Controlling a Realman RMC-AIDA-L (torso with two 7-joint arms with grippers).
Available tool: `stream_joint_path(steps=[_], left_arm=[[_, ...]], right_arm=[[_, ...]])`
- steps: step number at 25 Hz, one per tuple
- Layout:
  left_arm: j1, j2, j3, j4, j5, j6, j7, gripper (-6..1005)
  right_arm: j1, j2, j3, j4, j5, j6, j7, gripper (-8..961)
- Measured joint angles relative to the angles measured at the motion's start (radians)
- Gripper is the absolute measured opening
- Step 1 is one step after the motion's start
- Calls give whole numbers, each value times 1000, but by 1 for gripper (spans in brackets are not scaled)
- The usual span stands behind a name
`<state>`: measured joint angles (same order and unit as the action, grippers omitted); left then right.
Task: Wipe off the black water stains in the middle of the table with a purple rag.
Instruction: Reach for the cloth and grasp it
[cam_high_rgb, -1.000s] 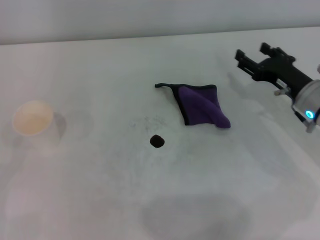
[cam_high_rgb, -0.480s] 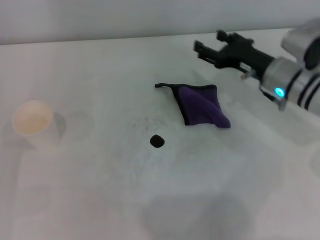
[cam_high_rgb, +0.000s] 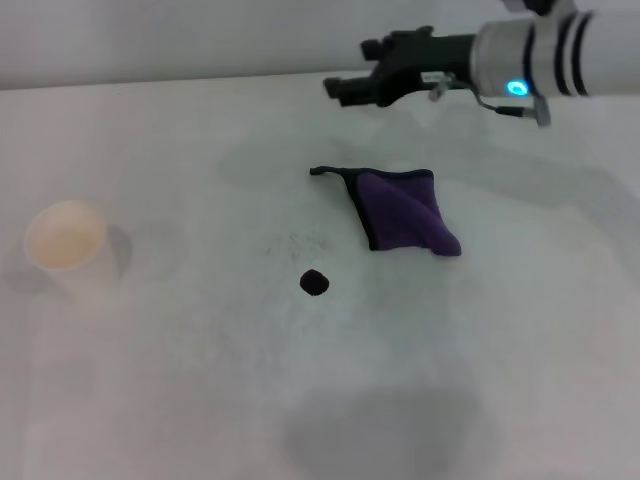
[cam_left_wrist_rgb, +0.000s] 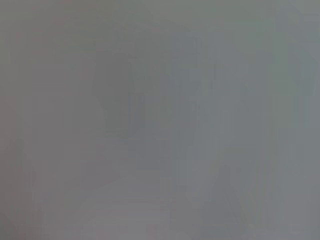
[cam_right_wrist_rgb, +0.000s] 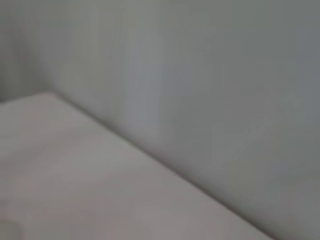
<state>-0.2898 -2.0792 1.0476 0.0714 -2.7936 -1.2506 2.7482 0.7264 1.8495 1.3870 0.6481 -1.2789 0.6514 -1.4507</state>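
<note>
Next, my right gripper goes to the middle of the purple rag (cam_high_rgb: 405, 204), inside its black edging, and closes there.
The purple rag (cam_high_rgb: 403, 210) lies flat on the white table (cam_high_rgb: 200, 380), right of centre, with black edging and a loop at its far left corner. The black water stain (cam_high_rgb: 315, 283) is a small dark blob in front and to the left of the rag, apart from it. My right gripper (cam_high_rgb: 345, 88) hovers high over the far part of the table, behind the rag and pointing left; its arm comes in from the right. It holds nothing I can see. My left gripper is out of view. The wrist views show neither rag nor stain.
A pale cup (cam_high_rgb: 66, 240) stands near the table's left edge. Faint grey speckles (cam_high_rgb: 295, 243) lie just behind the stain. The table's far edge meets a wall (cam_high_rgb: 200, 40); the right wrist view shows that table edge (cam_right_wrist_rgb: 150, 155) and wall.
My right arm has swung from the far right of the table up and to the left, and now reaches over the area behind the rag. Rag, stain and cup have not moved.
</note>
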Motion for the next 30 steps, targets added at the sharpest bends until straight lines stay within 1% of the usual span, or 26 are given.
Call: stream_joint_path(steps=[3,4,5,7,8,10,12,13,14,16,18,21,30], left_arm=[[-8,0,0,-2,-18,5,-1,876],[-10,0,0,-2,-20,6,-1,876],[-12,-1,0,-2,-22,7,-1,876],[-16,0,0,1,-28,12,-1,876],[-17,0,0,1,-31,14,-1,876],[-23,1,0,1,-42,17,-1,876],[-26,1,0,2,-47,18,-1,876],[-27,1,0,2,-48,18,-1,876],[-28,1,0,2,-48,18,-1,876],[-29,1,0,3,-48,18,-2,876],[-29,1,0,3,-49,19,-2,876],[-30,1,0,1,-49,18,-1,876],[-34,1,0,-5,-49,45,-2,876]], right_arm=[[31,-8,23,85,-276,55,225,813],[40,-6,45,116,-385,86,309,813],[46,3,76,148,-500,124,387,813],[49,34,154,215,-701,203,508,812],[46,60,202,253,-804,248,548,812],[34,124,293,332,-994,343,602,812],[19,166,324,404,-1138,407,653,812],[12,170,316,428,-1179,418,685,812],[7,168,281,444,-1211,423,735,812],[3,163,221,458,-1237,426,822,812],[-5,164,202,458,-1249,431,862,811],[-25,169,192,447,-1251,430,871,811],[-49,171,150,381,-1251,386,878,810]])
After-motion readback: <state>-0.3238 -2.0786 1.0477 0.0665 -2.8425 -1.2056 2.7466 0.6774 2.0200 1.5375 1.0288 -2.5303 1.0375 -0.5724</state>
